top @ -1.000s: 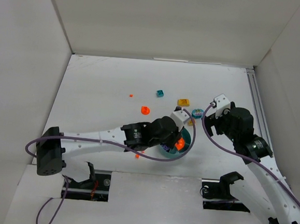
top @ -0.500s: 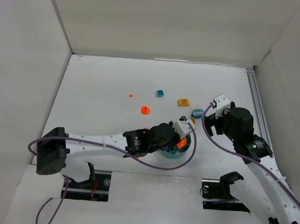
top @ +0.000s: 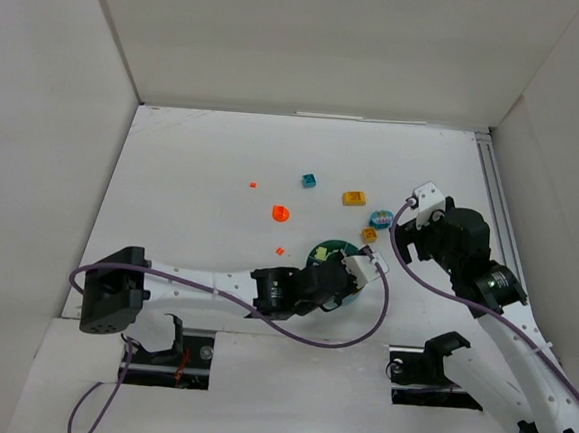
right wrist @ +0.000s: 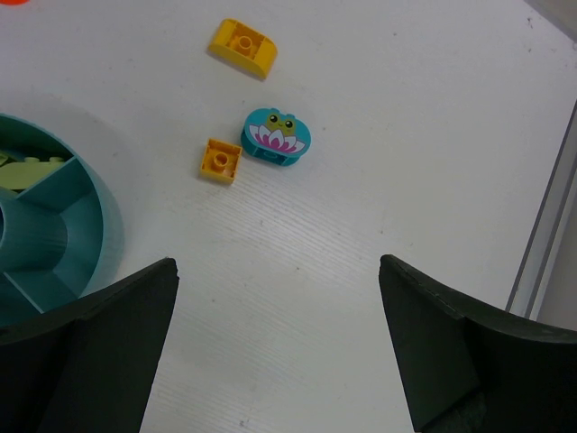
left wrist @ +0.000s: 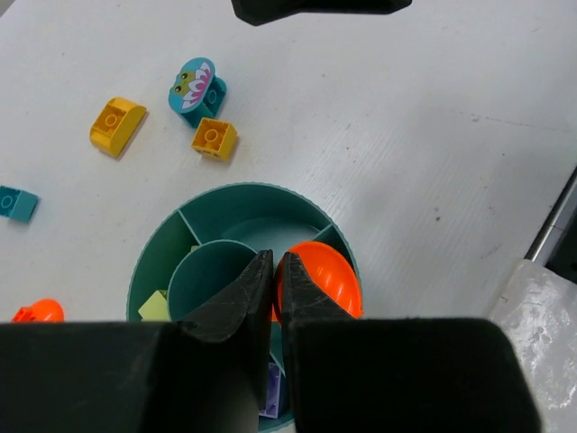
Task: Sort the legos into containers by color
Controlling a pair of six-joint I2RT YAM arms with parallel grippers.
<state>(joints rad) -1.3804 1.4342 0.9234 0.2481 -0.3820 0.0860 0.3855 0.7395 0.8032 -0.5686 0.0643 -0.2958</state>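
Observation:
Next, my left gripper releases the orange dome lego, now held over a wedge, leaving it in the round teal dish's wedge (top: pixel 349 280) (left wrist: pixel 317 311) beside the purple bit.
The round teal dish (left wrist: pixel 162 248) is under my left gripper (left wrist: pixel 276 257), which is shut on an orange dome piece (left wrist: pixel 325 280) over a right-hand wedge. A lime bit (left wrist: pixel 155 307) and a purple bit (left wrist: pixel 270 397) lie in other wedges. In the top view my left gripper (top: pixel 357 274) covers most of the dish (top: pixel 329 248). My right gripper (right wrist: pixel 277 262) is open and empty above bare table, right of the dish (right wrist: pixel 86 225). Beyond it lie a teal lily-pad piece (right wrist: pixel 277 135), a small yellow brick (right wrist: pixel 220 160) and a curved yellow brick (right wrist: pixel 243 45).
Loose on the table behind the dish are an orange piece (top: pixel 281 213), a tiny orange bit (top: pixel 280 250), another tiny orange bit (top: pixel 253 185) and a teal brick (top: pixel 309 181). White walls close in the left, back and right sides.
My left arm has drawn back toward the near edge and its wrist now sits over the dish's near right side, hiding the orange piece from above. The right arm has not moved.

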